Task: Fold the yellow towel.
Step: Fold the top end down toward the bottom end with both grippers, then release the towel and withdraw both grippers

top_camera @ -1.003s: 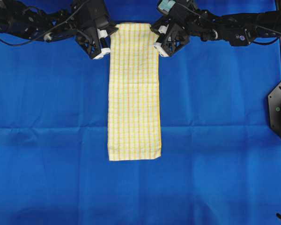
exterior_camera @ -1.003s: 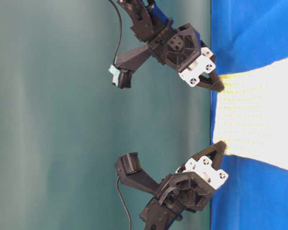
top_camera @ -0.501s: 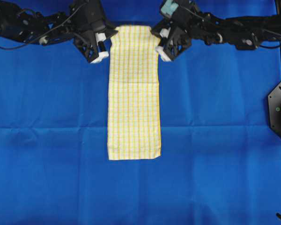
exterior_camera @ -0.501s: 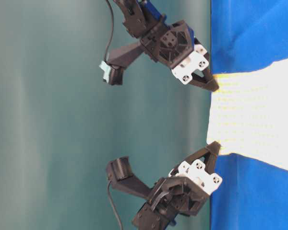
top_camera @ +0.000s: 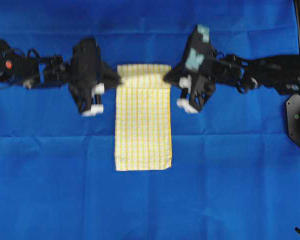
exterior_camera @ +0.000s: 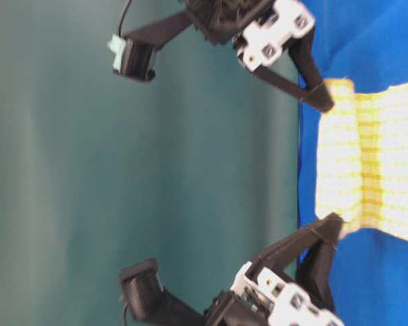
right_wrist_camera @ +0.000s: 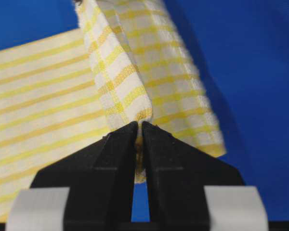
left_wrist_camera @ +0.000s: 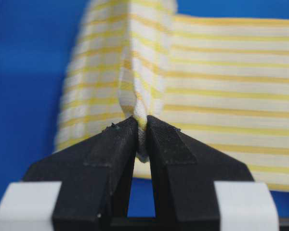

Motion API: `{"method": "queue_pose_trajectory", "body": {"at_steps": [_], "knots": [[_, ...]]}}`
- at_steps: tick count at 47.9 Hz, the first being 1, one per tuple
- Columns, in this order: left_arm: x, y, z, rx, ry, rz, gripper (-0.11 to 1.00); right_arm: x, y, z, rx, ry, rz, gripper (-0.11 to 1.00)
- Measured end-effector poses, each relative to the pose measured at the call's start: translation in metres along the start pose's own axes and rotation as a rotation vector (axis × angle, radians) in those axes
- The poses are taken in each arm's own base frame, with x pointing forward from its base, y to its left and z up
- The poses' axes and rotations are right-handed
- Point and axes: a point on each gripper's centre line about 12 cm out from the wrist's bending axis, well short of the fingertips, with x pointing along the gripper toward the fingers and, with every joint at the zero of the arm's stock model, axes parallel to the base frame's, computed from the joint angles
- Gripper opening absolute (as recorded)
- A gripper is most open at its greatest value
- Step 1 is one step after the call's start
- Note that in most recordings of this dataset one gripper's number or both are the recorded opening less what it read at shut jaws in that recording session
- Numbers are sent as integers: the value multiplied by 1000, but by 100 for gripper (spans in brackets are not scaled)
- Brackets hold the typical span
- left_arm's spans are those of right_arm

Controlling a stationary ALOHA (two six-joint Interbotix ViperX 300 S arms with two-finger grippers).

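Note:
Next, my left gripper lets go of the yellow towel's lifted corner on the flat near-end corner (top_camera: 120, 166) at its own side.
The yellow towel (top_camera: 142, 125), a narrow strip with yellow-and-white checks, lies lengthwise on the blue cloth; its far end is lifted and doubled back over itself. My left gripper (top_camera: 117, 80) is shut on the towel's left far corner (left_wrist_camera: 139, 115). My right gripper (top_camera: 166, 77) is shut on the right far corner (right_wrist_camera: 127, 96). In the table-level view both sets of fingertips (exterior_camera: 323, 102) pinch the raised edge of the towel (exterior_camera: 367, 163) above the table. The near end lies flat, with a slight curl at its right corner.
A large plain blue cloth (top_camera: 230, 165) covers the whole table. A black mount (top_camera: 297, 117) stands at the right edge. Both black arms reach in from the far left and far right, level with the towel's raised end.
Both grippers have carried the towel's far end up and toward the near side. The visible strip is shorter, and a fold has formed at the far end.

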Motion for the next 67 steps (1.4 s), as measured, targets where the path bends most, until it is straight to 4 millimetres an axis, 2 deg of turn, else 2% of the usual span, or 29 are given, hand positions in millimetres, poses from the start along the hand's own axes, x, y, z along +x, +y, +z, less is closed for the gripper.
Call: {"method": "queue_pose_trajectory", "body": {"at_steps": [11, 17, 31, 42, 56, 67], "knots": [[-6, -56, 1, 23, -6, -129, 6, -10, 42, -24, -41, 29, 97, 3], [-10, -80, 0, 19, -3, -185, 6, -14, 62, -33, -74, 44, 147, 3], [-17, -114, 3, 25, -14, -264, 6, -22, 90, -46, -91, 66, 212, 3], [-15, -131, 2, 50, -6, -297, 6, -20, 102, -54, -113, 88, 233, 3], [-4, -133, -12, 58, 41, -294, 6, -8, 105, -63, -126, 120, 223, 3], [-3, -134, -15, 62, 48, -295, 6, -7, 106, -64, -127, 126, 225, 4]]}}
